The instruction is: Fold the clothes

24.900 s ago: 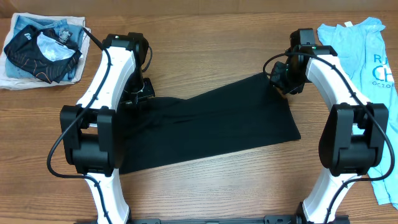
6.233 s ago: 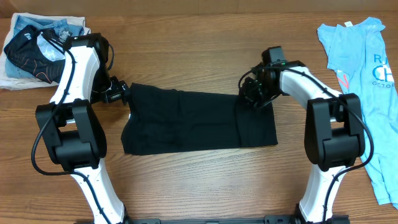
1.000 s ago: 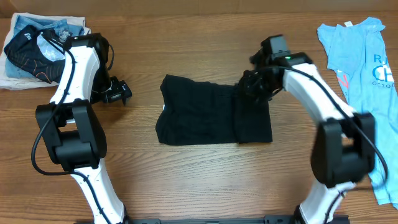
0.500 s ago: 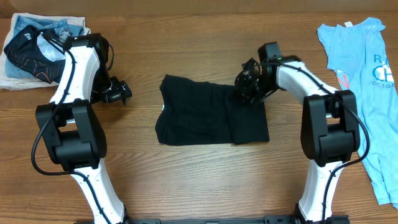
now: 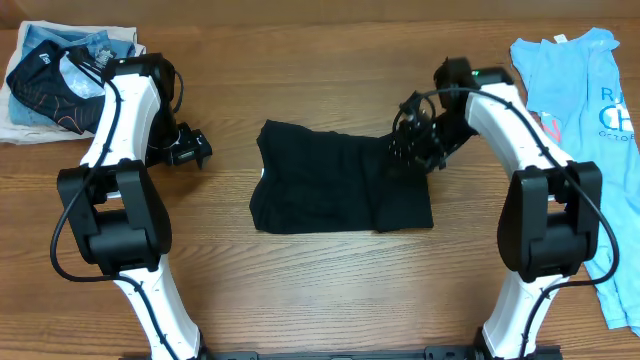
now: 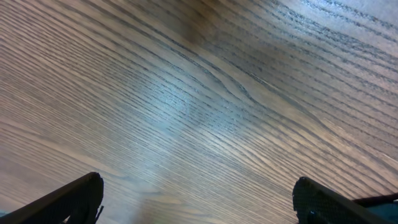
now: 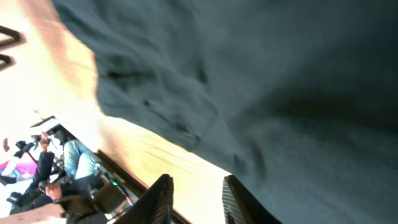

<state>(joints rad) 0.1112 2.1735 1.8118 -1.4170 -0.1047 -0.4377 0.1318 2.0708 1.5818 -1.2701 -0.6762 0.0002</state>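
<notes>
My left gripper is going to the edge of the black T-shirt's end (image 5: 267, 162) opposite the narrower flap. It will close there on the side toward the pile of clothes.
The clothes, a plain black T-shirt (image 5: 335, 180), lie folded into a compact rectangle at the table's middle, with a narrower flap laid over the right end. My right gripper (image 5: 412, 150) hovers at the shirt's upper right corner. In the right wrist view its gripper (image 7: 198, 182) has the jaws slightly apart, with bare wood showing between them, and the black fabric (image 7: 280, 81) lies just beyond the tips. My left gripper (image 5: 200, 150) rests left of the shirt, apart from it. Seen from the left wrist, this gripper (image 6: 198, 186) is wide open over bare wood.
A light blue printed T-shirt (image 5: 585, 110) lies along the right edge. A heap of garments (image 5: 65, 75), one of them black with thin orange lines, sits at the back left corner. Bare wood surrounds the folded shirt.
The right gripper's jaws have closed a little, and the arm has moved up and to the left. The left arm has moved to the left and its gripper has opened.
</notes>
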